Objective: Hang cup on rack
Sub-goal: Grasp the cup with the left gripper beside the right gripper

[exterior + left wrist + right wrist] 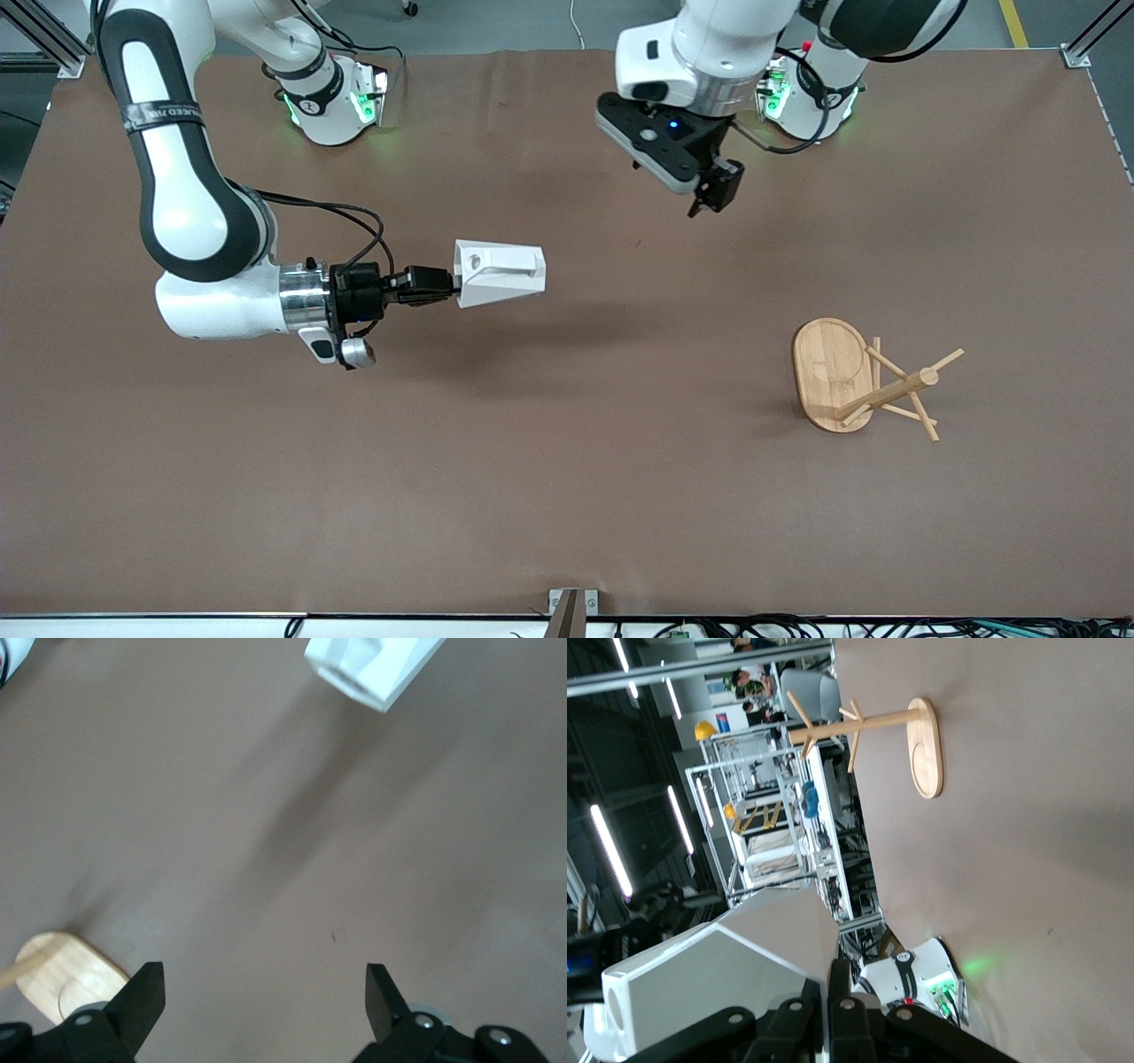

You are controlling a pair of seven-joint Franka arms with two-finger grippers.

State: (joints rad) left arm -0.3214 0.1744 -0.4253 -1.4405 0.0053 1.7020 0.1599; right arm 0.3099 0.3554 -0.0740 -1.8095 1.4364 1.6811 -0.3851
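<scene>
Next, my left gripper closes on the bottom end (532,271) (354,678) of the white faceted cup, across from the rim that my right gripper holds.
My right gripper (452,285) is shut on the rim of the white faceted cup (498,274) and holds it on its side in the air over the middle of the table, handle up. The cup fills the corner of the right wrist view (718,979). The bamboo rack (864,381) stands on its oval base toward the left arm's end of the table, nearer the front camera than both grippers. It also shows in the right wrist view (873,726). My left gripper (704,208) is open and empty, in the air over the table near its base. The left wrist view shows the cup (372,665) and the rack's base (66,979).
The brown table mat (567,496) is bare between the cup and the rack. The two arm bases (332,102) stand at the table edge farthest from the front camera. A metal bracket (571,607) sits at the nearest edge.
</scene>
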